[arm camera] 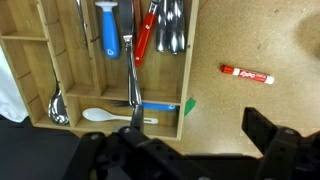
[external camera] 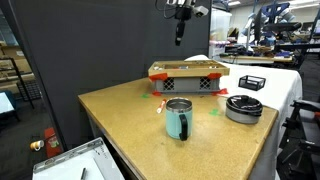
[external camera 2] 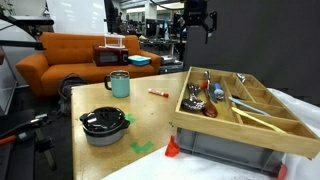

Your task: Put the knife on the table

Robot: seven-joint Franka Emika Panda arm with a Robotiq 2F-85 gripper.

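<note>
My gripper is to close on the narrow half (external camera: 173,67) (arm camera: 132,75) of the long plain metal utensil beside the red-handled piece, toward the white spoon.
The knife lies among the cutlery in a wooden tray (arm camera: 40,90), and I take it to be the long plain metal piece (arm camera: 146,35) beside a red-handled utensil (arm camera: 131,75). The tray (external camera 2: 240,100) rests on a grey crate (external camera: 187,83) on the tan table (external camera: 130,125). My gripper (arm camera: 200,135) hangs high above the tray's edge, open and empty. It shows at the top of both exterior views (external camera: 180,25) (external camera 2: 195,20). One dark finger (arm camera: 268,132) is over bare table.
A teal mug (external camera: 178,120) and a black lidded pot (external camera: 243,106) stand on the table. A red marker (arm camera: 246,74) and a green tape mark (arm camera: 189,106) lie beside the tray. Spoons (arm camera: 170,25) and a white spoon (arm camera: 110,115) fill other compartments. A white-covered table (external camera: 285,85) adjoins.
</note>
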